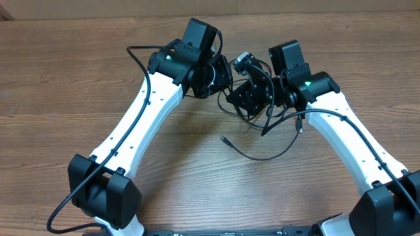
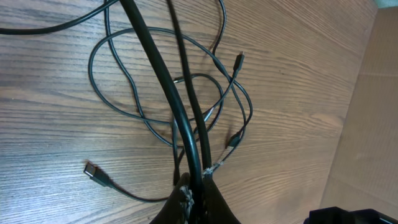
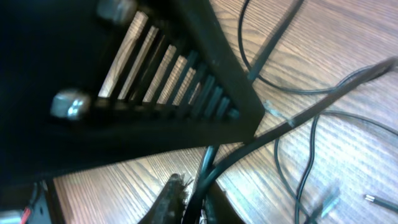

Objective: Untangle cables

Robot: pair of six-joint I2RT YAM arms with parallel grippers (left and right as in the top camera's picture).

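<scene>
My right gripper needs to let go of the two cable pieces on the table (image 1: 241, 115) just past the loose front plug, among the loops.
The cables are thin black cords, bunched between the two grippers, with a loose loop (image 1: 262, 155) trailing toward the table's front. In the overhead view my left gripper (image 1: 222, 75) and right gripper (image 1: 254, 93) meet at the far middle of the table. In the left wrist view my left gripper (image 2: 196, 190) is shut on cable strands (image 2: 163, 74) that run taut upward; below them, loops (image 2: 118, 81) and a USB plug (image 2: 93, 169) lie on the wood. My right gripper (image 3: 194, 196) is shut on two cable strands (image 3: 292, 121) in the right wrist view.
The black ribbed body of the left gripper (image 3: 137, 81) fills the upper left of the right wrist view, very close. Loose plug ends (image 1: 224, 138) (image 1: 300, 130) lie on the brown wooden table (image 1: 79, 59). The white arms flank both sides.
</scene>
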